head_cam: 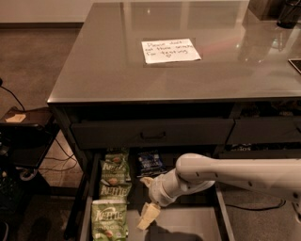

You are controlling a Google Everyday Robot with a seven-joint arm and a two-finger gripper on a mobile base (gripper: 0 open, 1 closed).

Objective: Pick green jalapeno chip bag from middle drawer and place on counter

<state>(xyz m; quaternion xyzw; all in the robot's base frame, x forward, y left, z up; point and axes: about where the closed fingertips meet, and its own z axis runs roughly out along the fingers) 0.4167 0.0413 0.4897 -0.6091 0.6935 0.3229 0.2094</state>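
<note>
The robot's gripper will close on the near green jalapeno chip bag, at the bag's edge (pixel 122 214) that faces the middle of the drawer.
The middle drawer (pixel 193 225) is pulled open below the counter (pixel 117 70), which bears a white handwritten note (pixel 170 50). Three green jalapeno chip bags lie in a row along the drawer's left side: a far one (pixel 115 164), a middle one (pixel 114 190) and a near one (pixel 109 219). My gripper (pixel 146 200) hangs over the drawer just right of the middle and near bags. Its cream fingers (pixel 148 216) are spread apart and hold nothing. The white arm (pixel 235 174) reaches in from the right and hides part of the drawer floor.
A dark blue bag (pixel 150 162) lies at the drawer's back, right of the green bags. A shut drawer front with a pull (pixel 153 135) sits above. A low dark stand with cables (pixel 23 141) is at the left. Dark objects (pixel 287 12) stand on the counter's far right.
</note>
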